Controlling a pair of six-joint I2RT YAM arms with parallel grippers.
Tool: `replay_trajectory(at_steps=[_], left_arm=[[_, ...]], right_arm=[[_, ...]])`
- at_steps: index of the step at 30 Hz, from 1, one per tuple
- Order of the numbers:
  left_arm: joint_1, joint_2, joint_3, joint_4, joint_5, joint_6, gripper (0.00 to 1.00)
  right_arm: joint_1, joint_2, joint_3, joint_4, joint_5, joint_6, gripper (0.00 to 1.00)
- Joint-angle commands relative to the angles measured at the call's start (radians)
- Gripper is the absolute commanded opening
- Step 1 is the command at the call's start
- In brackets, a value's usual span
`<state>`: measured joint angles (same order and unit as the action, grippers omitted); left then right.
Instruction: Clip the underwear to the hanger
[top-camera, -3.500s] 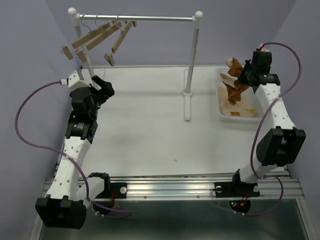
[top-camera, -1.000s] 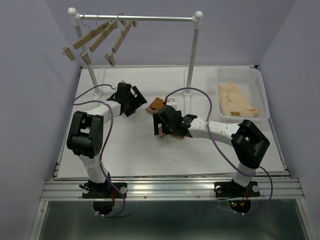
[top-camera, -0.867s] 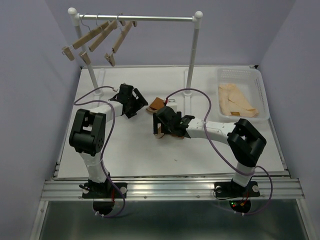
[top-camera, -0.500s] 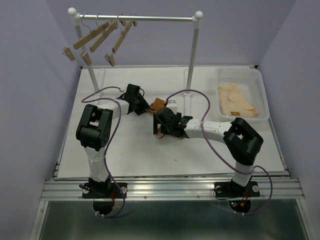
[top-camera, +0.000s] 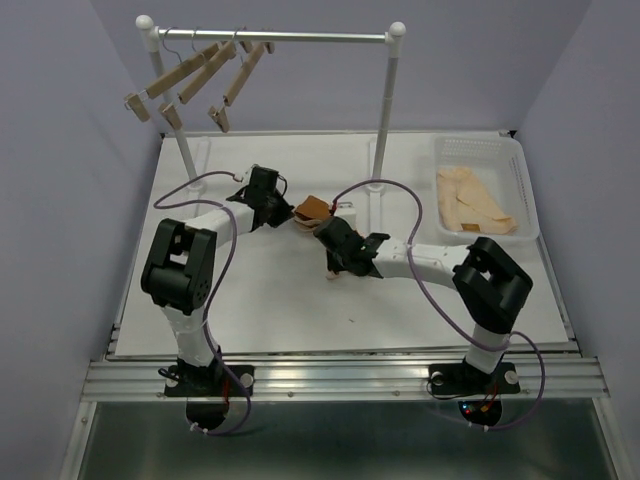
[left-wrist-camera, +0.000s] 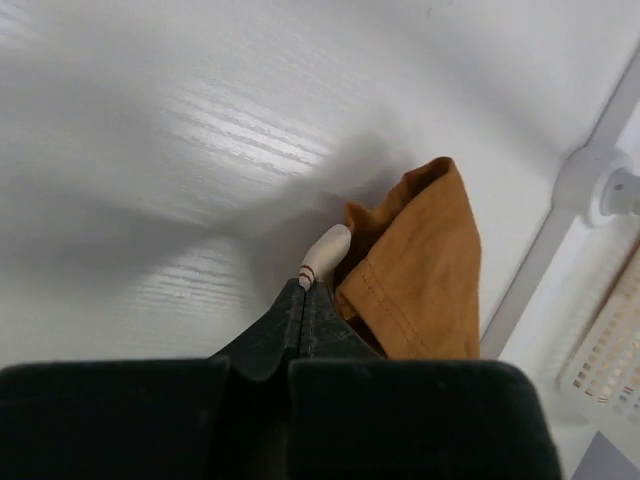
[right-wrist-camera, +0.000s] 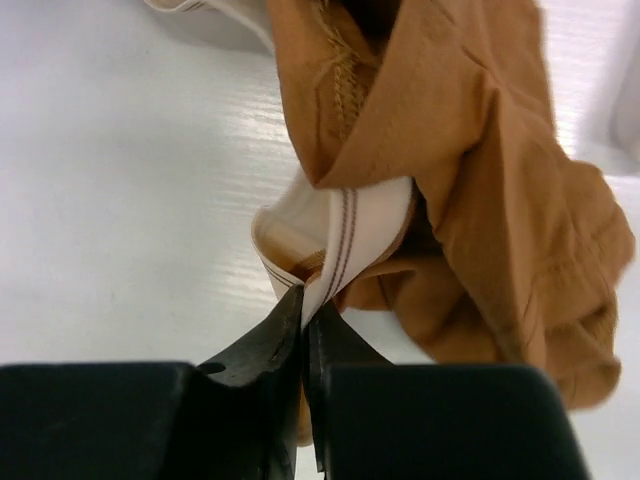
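My right gripper should release the waistband end of the underwear well above the white table (top-camera: 350, 287), to drop just behind the small dark speck.
The rust-orange underwear (top-camera: 312, 209) lies bunched on the white table between my two grippers. My left gripper (top-camera: 289, 216) reaches in from the left. In the left wrist view the left gripper (left-wrist-camera: 303, 285) is shut on a pale striped tip of the waistband (left-wrist-camera: 326, 248), with the orange fabric (left-wrist-camera: 415, 270) just to its right. My right gripper (top-camera: 325, 230) comes in from the right. The right wrist view shows the right gripper (right-wrist-camera: 305, 310) shut on a fold of beige striped waistband (right-wrist-camera: 345, 240), the orange cloth (right-wrist-camera: 470, 170) rising beyond. Three wooden clip hangers (top-camera: 190, 72) hang tilted on the rail, far back left.
The metal rail (top-camera: 275, 37) spans the back on two white posts; the right post (top-camera: 380, 150) stands just behind the underwear. A white basket (top-camera: 478, 142) at the back right holds a cream garment (top-camera: 470, 205). The post base (left-wrist-camera: 600, 190) shows in the left wrist view.
My left gripper slid right to the underwear and shut on the waistband tip. My right gripper, open a second ago, has shut on the waistband fold and shifted slightly right.
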<state>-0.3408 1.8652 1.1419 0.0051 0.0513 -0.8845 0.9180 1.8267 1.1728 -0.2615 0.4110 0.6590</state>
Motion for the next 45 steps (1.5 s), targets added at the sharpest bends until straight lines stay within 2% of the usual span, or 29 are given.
replay_trajectory(at_steps=[1, 2, 8, 14, 19, 20, 23, 25, 28, 32, 34, 38, 41, 44, 45], left_arm=[[-0.003, -0.188, -0.025, 0.006, -0.106, 0.019, 0.0], [-0.003, -0.211, -0.034, 0.004, -0.123, 0.025, 0.0], [-0.003, -0.351, -0.012, -0.004, -0.134, 0.107, 0.0], [-0.004, -0.408, 0.056, -0.004, -0.189, 0.145, 0.0], [-0.001, -0.319, 0.177, -0.051, -0.194, 0.17, 0.0], [0.002, -0.302, 0.24, -0.069, -0.206, 0.17, 0.0], [0.003, -0.232, 0.346, -0.071, -0.196, 0.179, 0.0], [0.003, -0.198, 0.398, -0.045, -0.128, 0.186, 0.0], [-0.013, -0.111, 0.56, -0.036, 0.026, 0.194, 0.0], [-0.047, -0.028, 0.677, -0.025, 0.128, 0.202, 0.0], [-0.067, -0.009, 0.697, -0.014, 0.137, 0.209, 0.0], [-0.044, 0.0, 0.661, -0.014, 0.139, 0.203, 0.0], [0.011, 0.003, 0.538, -0.013, 0.162, 0.176, 0.0], [0.06, -0.012, 0.33, 0.025, 0.196, 0.157, 0.0], [0.065, -0.035, 0.288, 0.039, 0.19, 0.159, 0.1]], right_arm=[[0.007, -0.164, -0.022, -0.051, 0.005, -0.163, 0.06], [0.007, -0.223, -0.028, -0.094, -0.036, -0.239, 0.06], [0.007, -0.362, 0.034, -0.373, -0.144, -0.415, 0.04], [-0.004, -0.414, 0.139, -0.47, -0.159, -0.476, 0.01], [-0.045, -0.428, 0.208, -0.53, -0.086, -0.533, 0.01], [-0.059, -0.431, 0.215, -0.541, -0.066, -0.527, 0.01], [-0.102, -0.443, 0.238, -0.548, 0.082, -0.526, 0.01], [-0.136, -0.437, 0.28, -0.548, 0.127, -0.529, 0.01], [-0.202, -0.42, 0.341, -0.553, 0.178, -0.553, 0.02], [-0.202, -0.394, 0.464, -0.622, 0.248, -0.567, 0.02], [-0.202, -0.386, 0.485, -0.636, 0.223, -0.579, 0.02], [-0.202, -0.348, 0.412, -0.645, 0.114, -0.572, 0.02], [-0.159, -0.291, 0.295, -0.624, -0.046, -0.547, 0.04], [-0.082, -0.238, 0.185, -0.549, -0.207, -0.53, 0.13], [-0.062, -0.225, 0.156, -0.533, -0.295, -0.532, 0.17]])
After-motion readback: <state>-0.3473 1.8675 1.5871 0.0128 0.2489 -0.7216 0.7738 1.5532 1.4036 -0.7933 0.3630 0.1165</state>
